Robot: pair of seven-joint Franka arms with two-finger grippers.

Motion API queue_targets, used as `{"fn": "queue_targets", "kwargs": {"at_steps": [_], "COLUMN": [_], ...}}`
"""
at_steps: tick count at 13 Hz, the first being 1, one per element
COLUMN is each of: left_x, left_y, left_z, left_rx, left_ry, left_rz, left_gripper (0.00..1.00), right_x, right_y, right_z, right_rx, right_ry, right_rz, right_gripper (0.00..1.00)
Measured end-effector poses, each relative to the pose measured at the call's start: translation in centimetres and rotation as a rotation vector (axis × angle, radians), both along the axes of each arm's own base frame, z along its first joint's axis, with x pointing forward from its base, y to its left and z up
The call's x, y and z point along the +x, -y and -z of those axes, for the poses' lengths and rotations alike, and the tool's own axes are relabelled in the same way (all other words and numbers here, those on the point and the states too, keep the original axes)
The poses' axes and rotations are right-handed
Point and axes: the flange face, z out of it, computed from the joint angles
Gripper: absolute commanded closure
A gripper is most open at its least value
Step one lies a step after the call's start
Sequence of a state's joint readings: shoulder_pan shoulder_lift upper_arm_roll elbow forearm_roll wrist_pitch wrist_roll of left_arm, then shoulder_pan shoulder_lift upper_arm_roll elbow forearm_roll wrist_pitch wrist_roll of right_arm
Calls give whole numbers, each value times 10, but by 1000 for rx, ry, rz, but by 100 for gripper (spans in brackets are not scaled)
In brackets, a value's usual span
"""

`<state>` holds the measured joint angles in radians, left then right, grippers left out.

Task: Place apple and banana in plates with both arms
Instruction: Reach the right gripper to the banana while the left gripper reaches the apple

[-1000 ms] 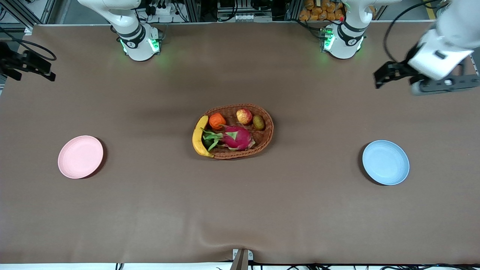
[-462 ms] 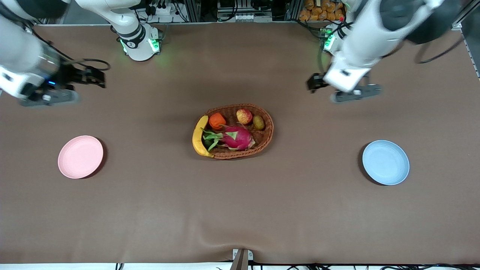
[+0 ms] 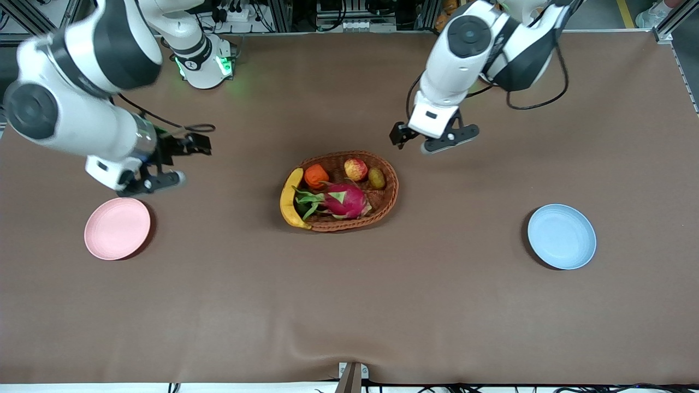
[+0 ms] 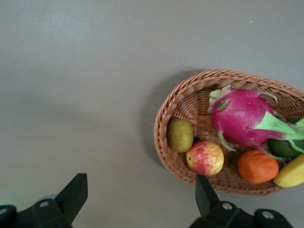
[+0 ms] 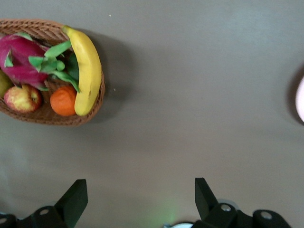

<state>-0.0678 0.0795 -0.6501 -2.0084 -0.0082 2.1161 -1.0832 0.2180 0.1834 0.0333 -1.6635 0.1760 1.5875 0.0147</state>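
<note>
I should next move my right gripper to the banana's middle (image 3: 288,197) (image 5: 90,71), beside the green leaves of the dragon fruit, and close it there.
The apple (image 3: 355,168) and the banana (image 3: 289,199) lie in the wicker basket (image 3: 389,203) at mid-table; the banana rests along the rim toward the right arm's end. The pink plate (image 3: 117,228) and the blue plate (image 3: 561,236) are both empty. My left gripper (image 3: 397,135) is open over bare table beside the basket; its wrist view shows the apple (image 4: 205,158) just ahead of its fingertips (image 4: 202,186). My right gripper (image 3: 201,144) is open over bare table between the pink plate and the basket; its wrist view shows the banana (image 5: 88,71) and the apple (image 5: 23,98).
The basket also holds a pink dragon fruit (image 3: 344,200), an orange fruit (image 3: 315,176) and a kiwi (image 3: 376,178). The pink plate's edge (image 5: 300,99) shows in the right wrist view. A brown cloth covers the table.
Both arms have swung in from the table's ends toward the basket. The left gripper now hangs by the basket's rim. The fruit and plates have not moved.
</note>
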Motion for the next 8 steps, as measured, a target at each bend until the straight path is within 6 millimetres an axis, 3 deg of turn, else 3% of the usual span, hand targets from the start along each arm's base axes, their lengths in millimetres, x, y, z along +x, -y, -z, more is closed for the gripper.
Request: {"fn": "queue_targets", "kwargs": {"at_steps": [4, 6, 8], "left_x": [-26, -32, -28], "left_y": [60, 86, 99], "left_z": [62, 89, 105], "left_rx": [68, 91, 81], "left_ry": [52, 64, 63], "left_rz": [-32, -73, -124], "left_gripper": [0, 0, 0], "right_x": [-2, -6, -6], "right_y": [-41, -63, -80], "right_z": [71, 92, 109], "right_rx": [36, 42, 39], "right_ry": [53, 70, 82], "right_rz": [-11, -31, -20], "right_gripper": [0, 0, 0]}}
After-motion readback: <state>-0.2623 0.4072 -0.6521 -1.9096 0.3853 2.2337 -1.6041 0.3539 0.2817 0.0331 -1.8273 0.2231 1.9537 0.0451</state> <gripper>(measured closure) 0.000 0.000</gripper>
